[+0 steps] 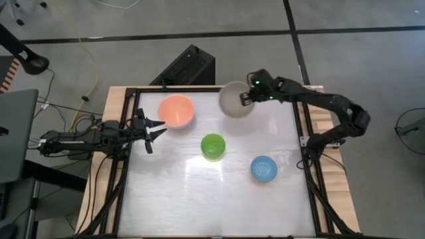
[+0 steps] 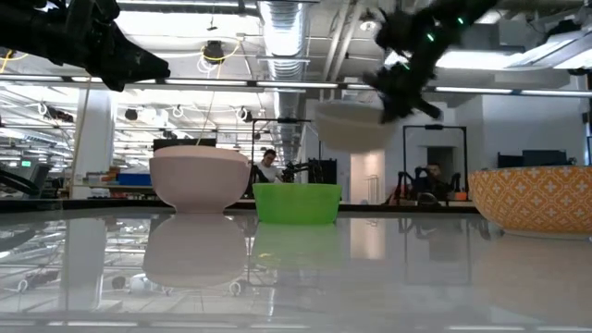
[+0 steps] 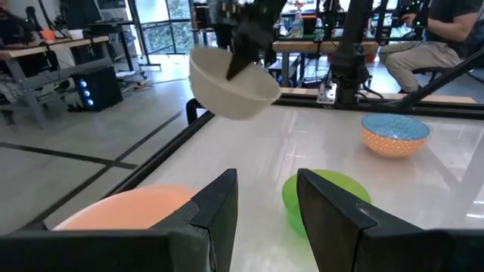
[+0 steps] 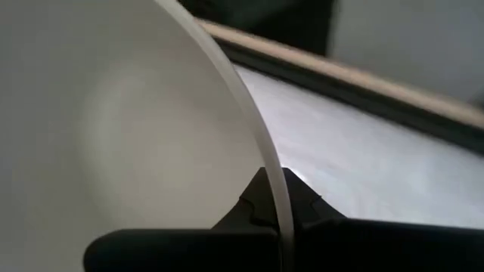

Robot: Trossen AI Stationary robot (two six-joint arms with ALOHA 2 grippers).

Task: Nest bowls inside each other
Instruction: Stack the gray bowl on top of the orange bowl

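The off-white bowl, now hanging over the table's far edge, will be released by my right gripper, which is going to let go of it inside the salmon-pink bowl [image 1: 176, 110].
A pale off-white bowl [image 1: 234, 99] hangs in the air over the table's far edge, with my right gripper [image 1: 245, 98] shut on it. On the table stand a salmon-pink bowl [image 1: 176, 111] at the far left, a bright green bowl [image 1: 213, 146] in the middle, and a light blue bowl [image 1: 263, 168] with an orange-patterned outside [image 2: 536, 197] to the right. Each rests on its base, mouth up. My left gripper [image 1: 158, 129] waits open and level at the table's left edge, just near of the pink bowl, touching nothing. My right gripper pinches the off-white bowl's rim [image 4: 274, 198], one finger inside the bowl and one on the outer wall. The fingers slant down from the table's right side onto the rim's right part. The bowl [image 2: 351, 125] is lifted clear of the table, slightly tilted, mouth up.
A black frame rail [image 1: 302, 143] runs round the white tabletop. Bare table lies near the front edge and between the green and pink bowls. A black box [image 1: 186, 66] stands on the floor beyond the far edge. People sit in the room behind.
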